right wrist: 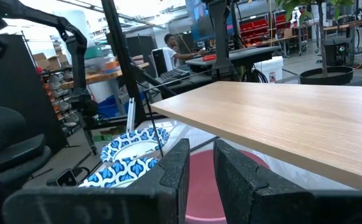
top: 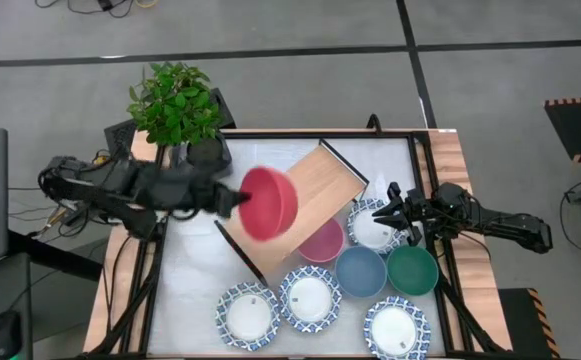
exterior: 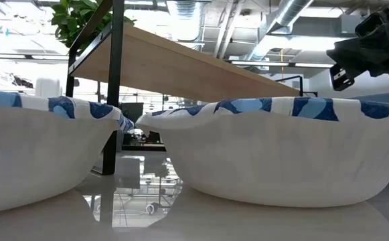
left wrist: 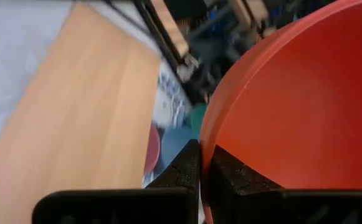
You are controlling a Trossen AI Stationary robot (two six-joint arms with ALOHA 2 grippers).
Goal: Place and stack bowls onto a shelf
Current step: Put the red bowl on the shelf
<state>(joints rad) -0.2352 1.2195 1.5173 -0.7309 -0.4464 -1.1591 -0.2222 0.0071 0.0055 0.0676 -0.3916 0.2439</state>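
Note:
I need to use my left gripper to set the red bowl, now held over the shelf board's near part, down and let go of it on the far end of the light-wood shelf board (top: 324, 179) (left wrist: 104, 70).
My left gripper (top: 232, 200) is shut on a red bowl (top: 268, 203), held over the near left part of the light-wood shelf board (top: 315, 185), which also shows in the low view (exterior: 181, 63). My right gripper (top: 392, 212) hovers over a white, blue-rimmed bowl (top: 373, 228) by the shelf's right end, open by a narrow gap and empty (right wrist: 207, 163). A pink bowl (top: 322, 241) sits on the table, partly under the shelf. A blue bowl (top: 360, 270), a green bowl (top: 411, 270) and three more white, blue-rimmed bowls (top: 309, 297) stand on the table near the front edge. My left gripper pinches the red bowl's rim (left wrist: 208, 144) between its two fingers, one finger (left wrist: 237, 183) inside the bowl and one (left wrist: 184, 169) outside. The fingers come about level from the table's left. The bowl is tipped on edge and lifted clear above the shelf board.
A potted plant (top: 178, 105) in a dark pot (top: 207, 152) stands at the table's far left, close behind my left arm. Two white, blue-rimmed bowls (exterior: 281, 154) fill the front of the low view. The table's wood edges and black frame run along both sides.

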